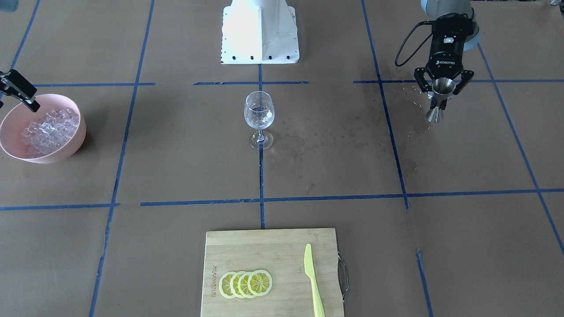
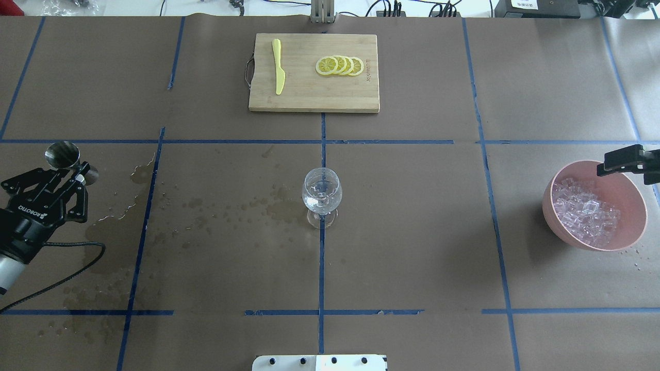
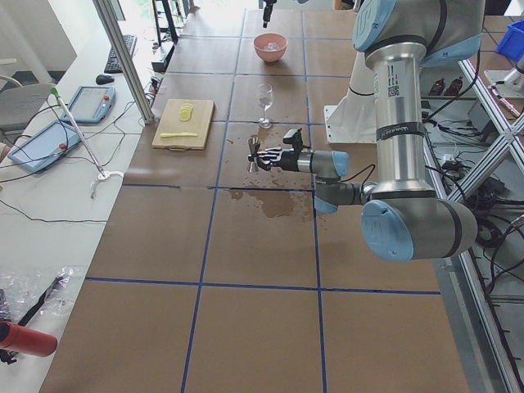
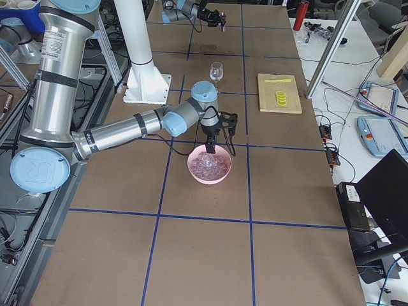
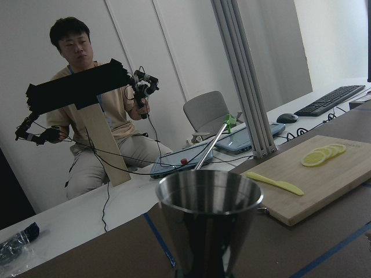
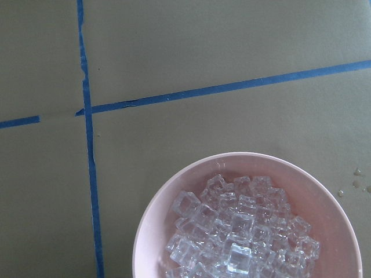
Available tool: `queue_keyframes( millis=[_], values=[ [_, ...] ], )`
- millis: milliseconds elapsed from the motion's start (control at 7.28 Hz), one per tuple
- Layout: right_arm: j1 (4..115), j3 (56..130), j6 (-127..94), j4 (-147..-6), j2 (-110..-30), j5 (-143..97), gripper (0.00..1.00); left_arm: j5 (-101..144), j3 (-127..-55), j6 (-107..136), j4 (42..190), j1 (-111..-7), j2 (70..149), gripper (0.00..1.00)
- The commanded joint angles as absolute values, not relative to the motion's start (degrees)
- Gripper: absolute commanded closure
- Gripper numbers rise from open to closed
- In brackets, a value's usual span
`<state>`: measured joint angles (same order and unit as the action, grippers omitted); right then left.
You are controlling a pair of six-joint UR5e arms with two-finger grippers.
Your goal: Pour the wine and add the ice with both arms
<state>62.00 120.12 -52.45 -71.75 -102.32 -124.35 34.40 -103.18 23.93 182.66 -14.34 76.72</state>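
My right gripper needs to move down next and grab the top ice cube [image 1: 47, 127] [image 6: 238, 258] at the middle of the pile in the pink bowl.
My left gripper [image 1: 443, 90] is shut on a steel double-cone jigger [image 1: 440, 94] and holds it upright at the table's left side. It shows from above [image 2: 69, 167], and the jigger's cup [image 5: 208, 211] is at the bottom centre of the left wrist view. A clear wine glass [image 2: 322, 195] stands upright at the table's middle. The ice [image 6: 237, 231] is piled in a pink bowl [image 2: 631, 206]. My right gripper [image 2: 626, 164] hangs just over the bowl's far rim with fingers apart, holding nothing.
A wooden cutting board [image 2: 309, 95] with lemon slices [image 2: 340, 65] and a yellow knife [image 2: 278, 72] lies at the far middle. Wet stains [image 2: 170, 211] spread over the brown paper between jigger and glass. The white pedestal [image 1: 260, 31] is at the near edge.
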Motion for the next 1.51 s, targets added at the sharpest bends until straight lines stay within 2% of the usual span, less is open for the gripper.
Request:
queue_keyframes(
  millis=[0, 412, 687, 1374],
  values=[
    [60.2, 119.8, -52.4, -67.5, -105.6, -121.0, 0.00, 34.1, -103.1, 24.7, 182.7, -14.3, 76.1, 1.00],
    [54.3, 119.2, -56.1, -64.1, -107.2, -115.0, 0.00, 33.9, -103.0, 25.9, 182.8, -14.4, 74.4, 1.00],
    [53.2, 114.6, -59.2, -57.5, -107.3, -114.1, 0.00, 33.9, -103.0, 26.0, 182.8, -14.3, 74.1, 1.00],
    [50.5, 112.6, -63.6, -57.6, -107.0, -114.0, 0.02, 33.9, -102.9, 26.0, 182.8, -14.4, 73.5, 1.00]
  ],
)
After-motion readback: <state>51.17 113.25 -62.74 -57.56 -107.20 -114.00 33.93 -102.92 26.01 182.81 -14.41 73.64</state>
